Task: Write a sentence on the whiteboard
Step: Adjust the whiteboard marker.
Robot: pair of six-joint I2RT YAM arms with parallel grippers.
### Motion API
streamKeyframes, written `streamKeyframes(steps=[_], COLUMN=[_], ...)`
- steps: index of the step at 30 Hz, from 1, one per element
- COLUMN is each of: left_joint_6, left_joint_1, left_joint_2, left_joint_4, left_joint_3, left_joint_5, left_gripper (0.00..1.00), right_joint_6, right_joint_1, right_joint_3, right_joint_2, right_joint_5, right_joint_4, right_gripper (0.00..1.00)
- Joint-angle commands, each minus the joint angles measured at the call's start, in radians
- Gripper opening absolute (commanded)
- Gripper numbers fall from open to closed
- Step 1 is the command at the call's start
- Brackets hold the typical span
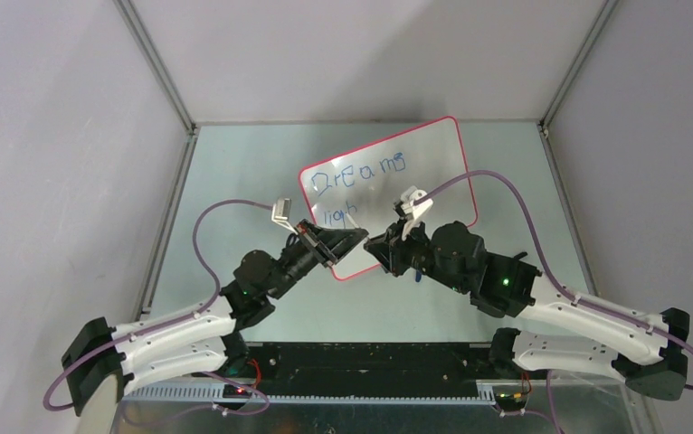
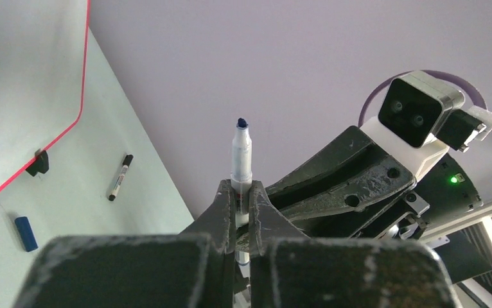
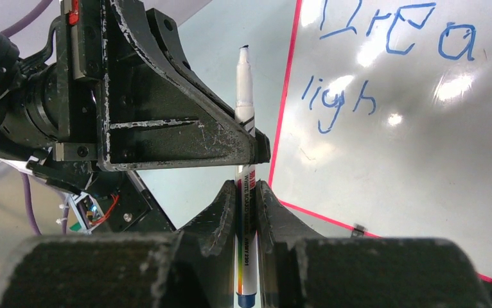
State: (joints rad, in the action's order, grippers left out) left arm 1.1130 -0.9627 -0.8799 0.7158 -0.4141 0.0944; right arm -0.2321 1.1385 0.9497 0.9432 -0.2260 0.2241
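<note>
Next, my right gripper takes hold again of the marker's body (image 3: pixel 247 253) with its tip forward while my left gripper holds it, since the marker stands crosswise in my right gripper's fingers.
The whiteboard (image 1: pixel 433 149) lies tilted on the table, its red rim facing both arms. The sentence (image 1: pixel 356 172) in blue reads "Dreams" with "ligh (image 3: pixel 336 99)" below it. A white marker (image 3: pixel 245 83) with a blue tip stands uncapped between the two grippers, above the board's near left part. My right gripper (image 3: pixel 246 189) is shut on the marker's lower barrel. My left gripper (image 2: pixel 242 192) is shut on the same marker (image 2: pixel 241 154) higher up, its fingers (image 3: pixel 166 128) crossing above the right jaws. In the top view the two grippers meet at the board's near corner (image 1: pixel 365 242).
A black-capped pen (image 2: pixel 120 178) lies on the table beyond the board's corner (image 2: pixel 25 83). A small blue cap (image 2: pixel 26 233) rests nearby, close to a black clip foot (image 2: pixel 38 162). Grey enclosure walls surround the table.
</note>
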Motion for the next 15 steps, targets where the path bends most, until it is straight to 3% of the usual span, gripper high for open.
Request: streamKeyframes(steps=[1,2,3,5,7,11,15], left_joint_6=[0.035,0.045,0.069,0.123,0.177,0.282,0.394], left_joint_1=[0.008,0.009,0.009,0.009,0.01,0.01,0.009], left_joint_2=[0.023,0.024,0.023,0.021,0.014,-0.011,-0.063], left_joint_4=[-0.009,-0.003,0.022,0.074,0.138,0.191,0.294], left_joint_3=[0.012,0.02,0.026,0.062,0.088,0.089,0.098], left_joint_5=[0.1,0.108,0.118,0.143,0.162,0.182,0.196], left_gripper=[0.0,0.0,0.0,0.0,0.0,0.0,0.0], right_joint_6=[0.023,0.022,0.021,0.021,0.021,0.02,-0.015], right_joint_1=[0.003,0.003,0.003,0.005,0.005,0.007,0.009], right_joint_3=[0.049,0.046,0.043,0.017,-0.03,-0.14,-0.2], right_joint_2=[-0.028,-0.031,-0.04,-0.069,-0.116,-0.202,-0.216], right_joint_5=[-0.061,-0.067,-0.069,-0.075,-0.077,-0.063,-0.077], right_joint_4=[-0.051,-0.05,-0.058,-0.091,-0.153,-0.313,-0.405], right_gripper=[0.16,0.33,0.4,0.68,0.87,0.96,0.94])
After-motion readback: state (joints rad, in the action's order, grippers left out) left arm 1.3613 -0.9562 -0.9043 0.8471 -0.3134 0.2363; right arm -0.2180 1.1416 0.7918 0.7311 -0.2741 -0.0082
